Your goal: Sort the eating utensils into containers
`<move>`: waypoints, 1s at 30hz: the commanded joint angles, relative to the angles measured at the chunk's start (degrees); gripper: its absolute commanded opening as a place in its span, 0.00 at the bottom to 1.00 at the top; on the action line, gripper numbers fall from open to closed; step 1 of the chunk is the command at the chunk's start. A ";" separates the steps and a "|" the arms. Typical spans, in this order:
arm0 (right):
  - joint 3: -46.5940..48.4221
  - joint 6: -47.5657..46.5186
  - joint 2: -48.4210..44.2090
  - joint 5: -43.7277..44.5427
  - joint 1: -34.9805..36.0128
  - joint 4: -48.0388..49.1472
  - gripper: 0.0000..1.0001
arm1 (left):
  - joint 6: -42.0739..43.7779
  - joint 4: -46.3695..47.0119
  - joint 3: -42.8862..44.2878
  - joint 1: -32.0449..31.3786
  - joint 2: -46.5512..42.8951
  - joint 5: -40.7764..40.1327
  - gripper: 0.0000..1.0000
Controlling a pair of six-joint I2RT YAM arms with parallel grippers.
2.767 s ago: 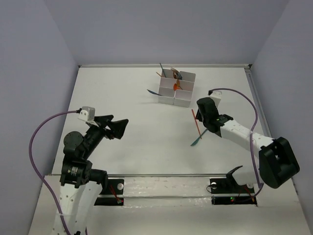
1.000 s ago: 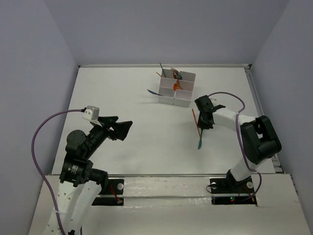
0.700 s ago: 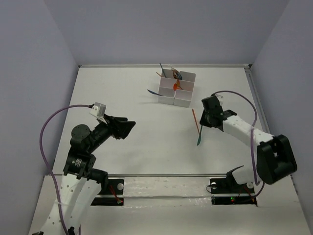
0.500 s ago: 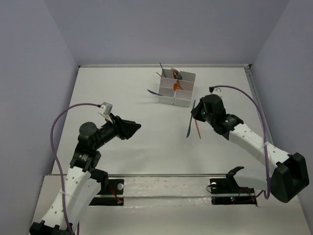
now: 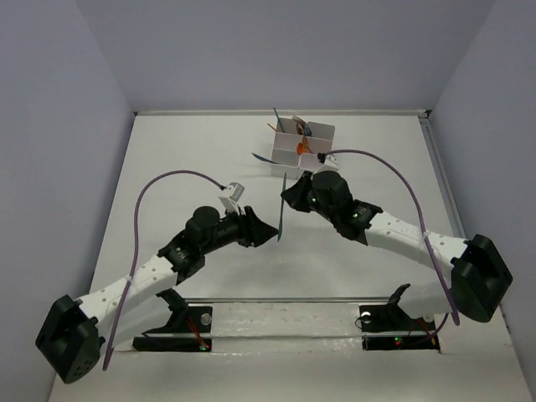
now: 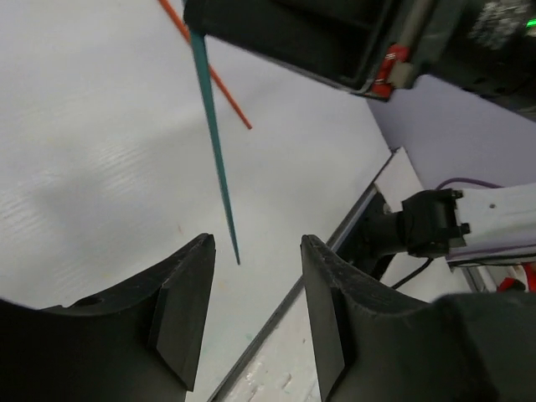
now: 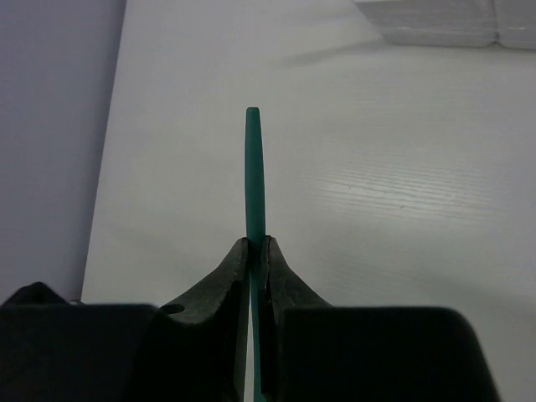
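The teal utensil's long end is pointing away from the containers, so my left gripper needs to hold that end while my right gripper takes hold again of the teal utensil (image 5: 281,219) close beside it.
My right gripper (image 5: 291,194) is shut on a dark teal utensil (image 5: 282,213) and holds it above the table's middle, pointing toward the near edge. In the right wrist view my gripper (image 7: 257,247) pinches the teal utensil (image 7: 255,167) edge-on. My left gripper (image 5: 266,230) is open and empty, and its fingers reach up to the utensil's free end. In the left wrist view the teal utensil (image 6: 213,142) ends just beyond the gap of my left gripper (image 6: 255,285). An orange utensil (image 6: 205,71) lies on the table behind it. The white containers (image 5: 301,151) hold several utensils (image 5: 297,126).
A dark blue utensil (image 5: 261,157) sticks out over the left side of the containers. The containers' near wall shows at the top right of the right wrist view (image 7: 444,25). Purple cables (image 5: 167,180) arch over both arms. The rail (image 5: 285,300) runs along the near edge.
My right arm lifted the teal utensil from the right side and swung it left to the middle. My left arm stretched forward and right, bringing its open gripper to the utensil's free end.
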 commanded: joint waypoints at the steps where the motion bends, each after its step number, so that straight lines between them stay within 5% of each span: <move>1: 2.37 1.42 0.46 0.23 2.18 8.26 0.07 | 1.81 5.47 4.00 -4.82 8.54 -12.71 0.55; 5: 1.75 1.51 0.90 -0.65 2.71 8.79 0.07 | 3.83 4.59 6.20 -7.20 11.72 -21.33 0.49; 10: 1.05 1.42 1.43 -1.70 2.71 9.67 0.07 | 4.97 7.14 8.84 -8.43 16.73 -22.14 0.45; 15: -0.70 1.77 1.78 -2.58 2.71 10.37 0.07 | 5.06 8.81 9.19 -9.48 19.63 -21.88 0.08; 19: -1.76 1.25 0.91 -2.67 2.71 9.67 0.08 | 5.15 7.93 9.10 -9.49 19.29 -21.44 0.06; 24: -1.41 -6.12 -1.47 -4.77 2.71 6.43 0.44 | 7.08 3.03 10.06 -9.49 15.16 -18.10 0.06; 27: 1.48 -17.37 -3.40 -9.00 2.71 -1.62 0.55 | 8.31 -5.92 12.09 -9.49 13.14 -15.04 0.06; 30: 1.67 -24.84 -7.70 -9.61 2.71 -5.44 0.55 | 8.93 -10.51 13.32 -8.26 11.29 -10.48 0.06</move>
